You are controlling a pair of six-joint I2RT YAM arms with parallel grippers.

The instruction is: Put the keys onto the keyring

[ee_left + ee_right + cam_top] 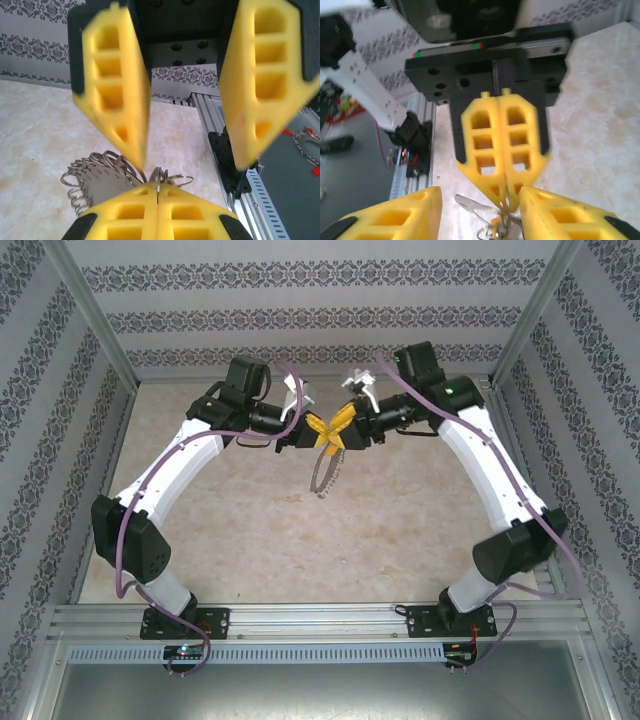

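Observation:
The keys' yellow-orange tag hangs below the wire in the left gripper's fingers, so the robot's right gripper will reach lower and take the keys by that tag (496,220).
The keyring (324,472), a thin silvery ring fringed with small metal loops, hangs above the table's middle. My left gripper (158,192) is shut on its wire (159,176), and the fringe of loops (97,180) fans out to the left below it. My right gripper (480,200) faces it tip to tip and is open, its yellow fingers (122,100) standing either side of the keyring without touching it. Under the left gripper's shut tips, a small yellow-orange patch shows among the metal. In the top view the two grippers (330,428) meet.
A beige marble-patterned tabletop (250,530) lies below, walled with patterned panels. An aluminium rail (320,620) runs along the near edge with both arm bases on it. The left arm's white links (365,85) pass at the left of the right wrist view.

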